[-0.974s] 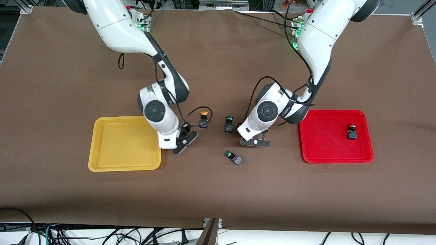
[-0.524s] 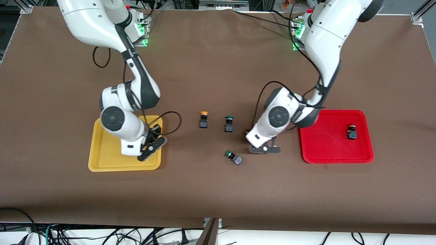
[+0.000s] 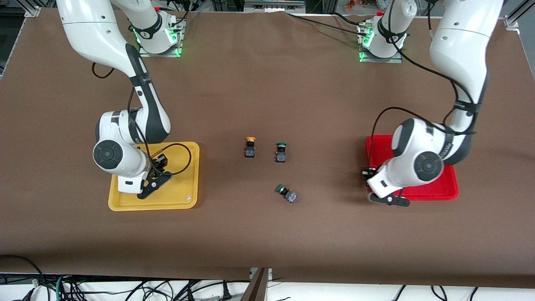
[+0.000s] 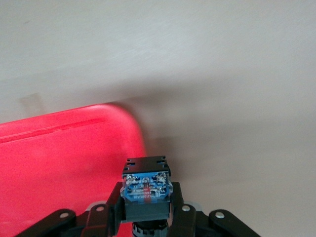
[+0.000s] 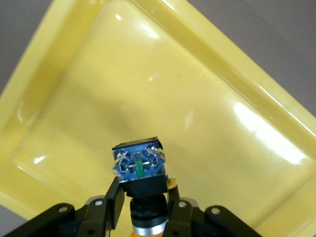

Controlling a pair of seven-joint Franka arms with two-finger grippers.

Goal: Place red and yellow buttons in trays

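Observation:
The robot's left gripper will release the dark-bodied button inside the red tray (image 3: pixel 387 165), beside that tray's short edge that faces the yellow tray. The dark-bodied button now hangs over the red tray's corner.
My right gripper (image 3: pixel 160 163) is over the yellow tray (image 3: pixel 184 175) and is shut on a yellow button (image 5: pixel 138 165), cap toward the wrist, blue underside toward the tray floor (image 5: pixel 148 89). My left gripper (image 3: pixel 368 173) is shut on a dark-bodied button (image 4: pixel 146 185) whose cap is hidden. It hangs over the corner of the red tray (image 3: pixel 443 190) toward the right arm's end, partly over the table; that corner shows in the left wrist view (image 4: pixel 59 158). A second yellow button (image 3: pixel 250 147) lies on the table between the trays. The left arm hides most of the red tray.
Two green-capped switches are on the brown table: one upright (image 3: pixel 281 152) beside the yellow button, one lying tipped (image 3: pixel 286 193) nearer the front camera. Both arms' cables loop beside their wrists.
Both arms left the table's middle with buttons in their jaws. The right moved over the yellow tray, the left to the red tray's corner, and now covers the button seen lying in that tray.

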